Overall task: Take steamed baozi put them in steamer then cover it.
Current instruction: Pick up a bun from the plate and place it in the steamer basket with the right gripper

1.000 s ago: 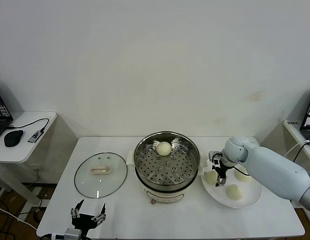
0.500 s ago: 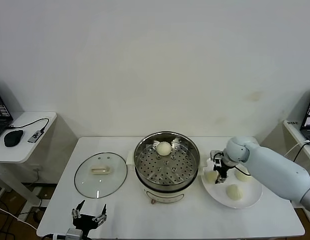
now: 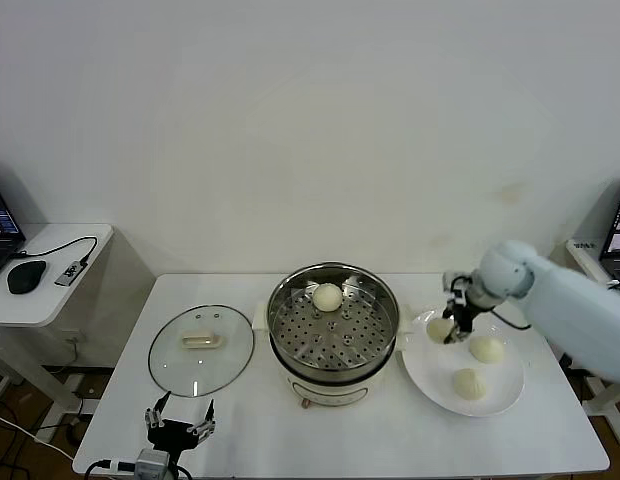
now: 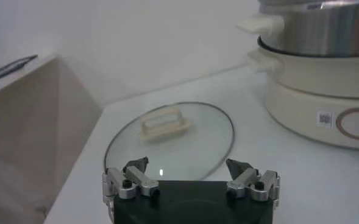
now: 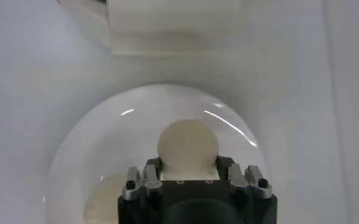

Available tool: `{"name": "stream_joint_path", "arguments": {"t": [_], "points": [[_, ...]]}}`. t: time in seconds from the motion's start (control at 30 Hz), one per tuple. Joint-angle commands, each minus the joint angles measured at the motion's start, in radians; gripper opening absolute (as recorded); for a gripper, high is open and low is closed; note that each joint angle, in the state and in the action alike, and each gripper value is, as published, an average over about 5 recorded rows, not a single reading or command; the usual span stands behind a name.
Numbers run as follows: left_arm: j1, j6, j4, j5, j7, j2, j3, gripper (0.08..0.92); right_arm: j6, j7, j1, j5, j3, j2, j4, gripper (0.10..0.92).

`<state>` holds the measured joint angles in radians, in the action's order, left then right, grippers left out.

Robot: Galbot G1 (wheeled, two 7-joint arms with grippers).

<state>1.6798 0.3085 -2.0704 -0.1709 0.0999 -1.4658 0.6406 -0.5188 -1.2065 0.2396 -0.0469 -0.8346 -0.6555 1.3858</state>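
Note:
I will release the baozi in my right gripper, now just above the white plate, in the steamer basket (image 3: pixel 295 323), on the side closest to the glass cover.
The steamer (image 3: pixel 335 335) stands mid-table with one steamed baozi (image 3: pixel 328 296) lying in its perforated basket. My right gripper (image 3: pixel 450 327) hangs just above the left part of the white plate (image 3: pixel 440 385), shut on another baozi (image 3: pixel 439 329). In the right wrist view that baozi (image 5: pixel 188 143) sits squeezed between the fingers (image 5: pixel 150 173), with the plate (image 5: pixel 106 140) below it. Two more baozi (image 3: pixel 487 349) (image 3: pixel 469 383) rest on the plate. The glass cover (image 3: pixel 201 348) lies flat, left of the steamer. My left gripper (image 3: pixel 178 420) waits open at the table's front left, facing the cover (image 4: pixel 170 140).
A side desk (image 3: pixel 45 275) at the far left carries a mouse (image 3: pixel 27 275) and cables. The steamer's pot base (image 4: pixel 325 97) rises to one side of the left gripper (image 4: pixel 191 176). The table's front edge runs just beneath the left gripper.
My right gripper closed on a baozi at the plate's left side, then lifted it up and to the right. The left arm has barely shifted.

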Motion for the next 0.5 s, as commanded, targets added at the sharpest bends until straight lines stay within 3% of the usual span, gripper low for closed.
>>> {"name": "stream_joint_path", "arguments": {"t": [0.03,0.23,0.5], "points": [[0.001,0.002,-0.014,-0.05,-0.005,0.0,0.002,0.823,-0.048,-0.064,0.37,-0.191,-0.203,-0.03,0.052,0.56],[0.002,0.012,-0.043,-0.036,-0.002,0.0,0.009,0.823,-0.115,-0.075,0.394,-0.262,-0.221,-0.189,0.034,0.56],[-0.017,0.035,-0.079,-0.036,0.025,0.005,0.023,0.823,-0.149,-0.055,0.308,-0.237,-0.193,-0.397,-0.048,0.56]]}}
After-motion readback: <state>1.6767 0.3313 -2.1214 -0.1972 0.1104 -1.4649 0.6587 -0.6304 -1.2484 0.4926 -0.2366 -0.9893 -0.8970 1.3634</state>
